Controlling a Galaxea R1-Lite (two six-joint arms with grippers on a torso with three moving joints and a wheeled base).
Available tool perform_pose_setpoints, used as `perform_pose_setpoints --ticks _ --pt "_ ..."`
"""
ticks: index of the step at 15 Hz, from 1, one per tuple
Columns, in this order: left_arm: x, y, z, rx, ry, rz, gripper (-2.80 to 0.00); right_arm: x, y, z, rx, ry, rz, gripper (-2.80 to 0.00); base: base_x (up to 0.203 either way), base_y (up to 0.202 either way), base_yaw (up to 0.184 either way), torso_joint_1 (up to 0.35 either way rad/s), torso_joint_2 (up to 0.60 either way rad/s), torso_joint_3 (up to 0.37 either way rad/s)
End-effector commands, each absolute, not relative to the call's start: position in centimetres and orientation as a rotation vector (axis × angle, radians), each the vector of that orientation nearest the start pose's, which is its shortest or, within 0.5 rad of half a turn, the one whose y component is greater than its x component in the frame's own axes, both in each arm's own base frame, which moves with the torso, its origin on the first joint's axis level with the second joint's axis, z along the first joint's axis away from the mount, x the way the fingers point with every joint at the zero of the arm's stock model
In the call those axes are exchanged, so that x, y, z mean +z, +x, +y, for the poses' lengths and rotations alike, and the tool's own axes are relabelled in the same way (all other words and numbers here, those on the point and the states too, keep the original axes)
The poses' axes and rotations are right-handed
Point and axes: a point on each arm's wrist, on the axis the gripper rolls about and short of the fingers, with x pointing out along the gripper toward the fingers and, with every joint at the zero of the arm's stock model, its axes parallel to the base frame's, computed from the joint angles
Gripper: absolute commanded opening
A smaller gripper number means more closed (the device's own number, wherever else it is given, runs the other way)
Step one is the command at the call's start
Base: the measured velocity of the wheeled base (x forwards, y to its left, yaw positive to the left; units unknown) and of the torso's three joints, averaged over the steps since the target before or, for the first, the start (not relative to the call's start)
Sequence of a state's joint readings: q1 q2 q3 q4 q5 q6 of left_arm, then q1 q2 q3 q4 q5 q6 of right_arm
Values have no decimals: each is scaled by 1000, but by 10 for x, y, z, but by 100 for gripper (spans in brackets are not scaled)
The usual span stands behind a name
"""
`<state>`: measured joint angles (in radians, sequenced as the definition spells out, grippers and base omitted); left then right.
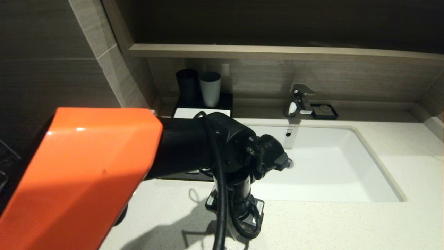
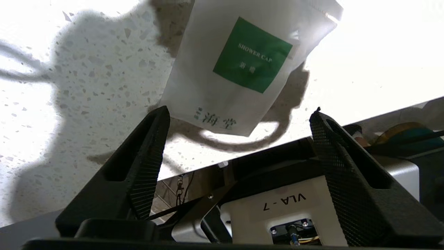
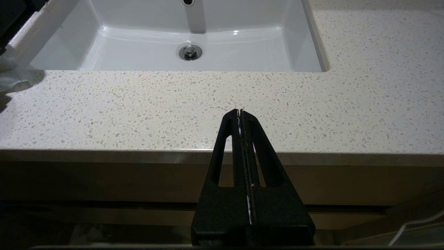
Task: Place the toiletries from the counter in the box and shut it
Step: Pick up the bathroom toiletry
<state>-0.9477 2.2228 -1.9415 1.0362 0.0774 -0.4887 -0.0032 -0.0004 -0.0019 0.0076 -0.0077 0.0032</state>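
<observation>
Only the sachet's near corner is within my left gripper's fingers, so next my left gripper reaches further in and pinches the sachet at its green label [image 2: 254, 77] before lifting it.
A squarish white sachet with a green label [image 2: 242, 66] lies on the speckled cream counter [image 2: 86, 86] close to its front edge. My left gripper [image 2: 239, 111] hangs over it, open wide. The sachet's near corner reaches between the black fingertips [image 2: 158, 132] without touching either. In the head view my left arm [image 1: 236, 208] points down at the front of the counter [image 1: 347, 222] and hides the sachet. The box [image 1: 201, 113] stands at the back left, its white top panel showing and its front hidden behind the arm. My right gripper [image 3: 240, 111] is shut and empty, high before the counter's front edge.
A black cup [image 1: 187, 86] and a grey cup [image 1: 210, 88] stand on the rear of the box. The white sink [image 1: 329, 166] is set in the counter's middle, with a chrome tap [image 1: 300, 100] and a black soap dish [image 1: 324, 111] behind it.
</observation>
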Motion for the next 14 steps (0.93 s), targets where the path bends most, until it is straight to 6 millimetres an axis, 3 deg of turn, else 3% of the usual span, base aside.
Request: perform_pose_setpoints --ticks 1,14 --pt "157 235 -322 -404 266 1310 0 75 -23 0 -11 3 6 -280 0 0 0 0 0 0" --pt "152 238 -322 -374 275 1306 0 75 -23 0 -11 3 5 -280 0 0 0 0 0 0"
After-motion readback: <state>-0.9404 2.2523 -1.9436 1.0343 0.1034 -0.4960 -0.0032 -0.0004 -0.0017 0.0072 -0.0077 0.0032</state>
